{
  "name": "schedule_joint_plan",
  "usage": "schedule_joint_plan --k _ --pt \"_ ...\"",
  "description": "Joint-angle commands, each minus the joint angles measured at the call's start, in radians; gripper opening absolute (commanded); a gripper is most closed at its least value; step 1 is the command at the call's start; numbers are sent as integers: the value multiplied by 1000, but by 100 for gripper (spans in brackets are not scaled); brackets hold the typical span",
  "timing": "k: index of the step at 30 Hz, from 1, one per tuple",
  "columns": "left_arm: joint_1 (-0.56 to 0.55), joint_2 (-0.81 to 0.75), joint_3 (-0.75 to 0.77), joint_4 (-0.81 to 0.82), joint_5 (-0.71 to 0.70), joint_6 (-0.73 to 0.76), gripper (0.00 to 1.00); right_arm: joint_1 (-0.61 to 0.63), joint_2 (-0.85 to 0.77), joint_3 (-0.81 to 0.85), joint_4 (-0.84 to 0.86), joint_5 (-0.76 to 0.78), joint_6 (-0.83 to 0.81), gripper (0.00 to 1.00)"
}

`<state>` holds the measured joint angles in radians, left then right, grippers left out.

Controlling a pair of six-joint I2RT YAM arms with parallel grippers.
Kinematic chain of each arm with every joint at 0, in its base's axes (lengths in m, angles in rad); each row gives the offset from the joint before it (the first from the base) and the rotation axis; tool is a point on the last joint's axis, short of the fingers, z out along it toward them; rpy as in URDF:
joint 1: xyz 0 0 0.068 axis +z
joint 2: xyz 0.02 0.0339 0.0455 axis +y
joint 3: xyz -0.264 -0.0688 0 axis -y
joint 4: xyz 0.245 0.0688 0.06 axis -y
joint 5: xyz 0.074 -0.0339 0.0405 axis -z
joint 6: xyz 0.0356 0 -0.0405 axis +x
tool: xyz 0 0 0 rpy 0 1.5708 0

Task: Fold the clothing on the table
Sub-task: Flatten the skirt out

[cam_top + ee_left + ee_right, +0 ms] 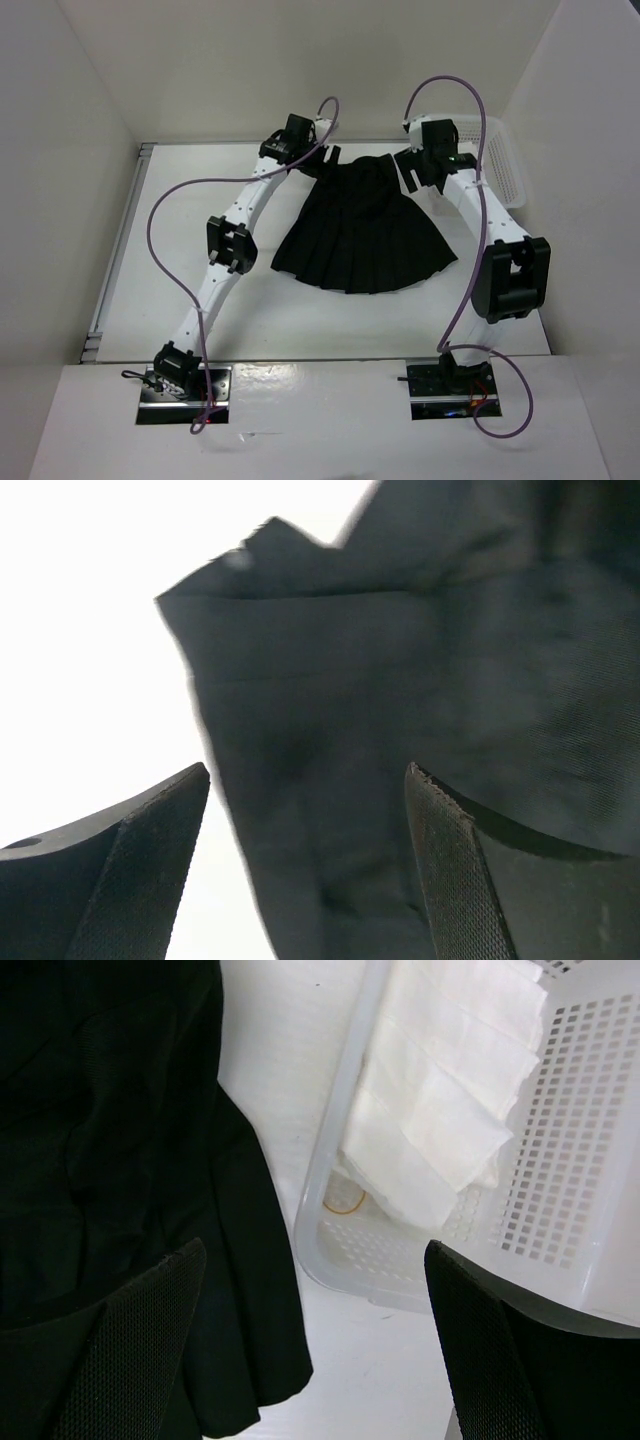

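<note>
My left gripper will grab the waistband's corner [195,615] and pull the skirt into open space before folding, because the skirt's side edge lies close beside the basket.
The clothing, a black pleated skirt [362,228], lies flat on the white table [160,300], with its waistband at the far side and its wide hem fanned toward me. My left gripper [312,155] hovers at the waistband's left corner. In the left wrist view that gripper [307,770] is open, with dark fabric [400,680] below and between its fingers [150,870]. My right gripper [412,172] is at the waistband's right side. In the right wrist view it [312,1245] is open over bare table, the skirt's edge [240,1290] under its left finger [140,1350].
A white perforated basket [505,160] stands at the far right, close beside the right gripper. It holds a folded white cloth [450,1090] and a rubber band [345,1203]. A grey rail [115,260] runs along the table's left edge. White walls enclose the table.
</note>
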<state>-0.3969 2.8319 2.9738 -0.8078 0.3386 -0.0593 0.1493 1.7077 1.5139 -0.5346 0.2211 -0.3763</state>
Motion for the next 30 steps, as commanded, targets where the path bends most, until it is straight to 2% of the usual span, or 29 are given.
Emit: schedule_joint_plan --k 1,5,12,17,19,21,24,30 --pt "20 37 59 -11 -166 -16 85 -19 -51 -15 21 -12 -3 94" --pt "20 61 85 1 -262 -16 85 -28 -60 -15 12 -22 -3 94" --pt "20 107 108 10 -173 -7 85 -28 -60 -15 12 -13 -3 94" --pt "20 107 119 10 -112 -7 73 -28 -60 -24 12 -3 -3 94" --pt "20 107 119 10 -70 3 60 -28 -60 -24 12 -3 -3 94" --pt "20 107 119 10 -50 3 53 -28 -60 -24 12 6 -3 94" --pt "20 107 128 10 -1 3 53 -28 -60 -24 12 6 -3 94" --pt "20 116 117 10 43 12 71 -28 -51 -6 2 6 -3 94"
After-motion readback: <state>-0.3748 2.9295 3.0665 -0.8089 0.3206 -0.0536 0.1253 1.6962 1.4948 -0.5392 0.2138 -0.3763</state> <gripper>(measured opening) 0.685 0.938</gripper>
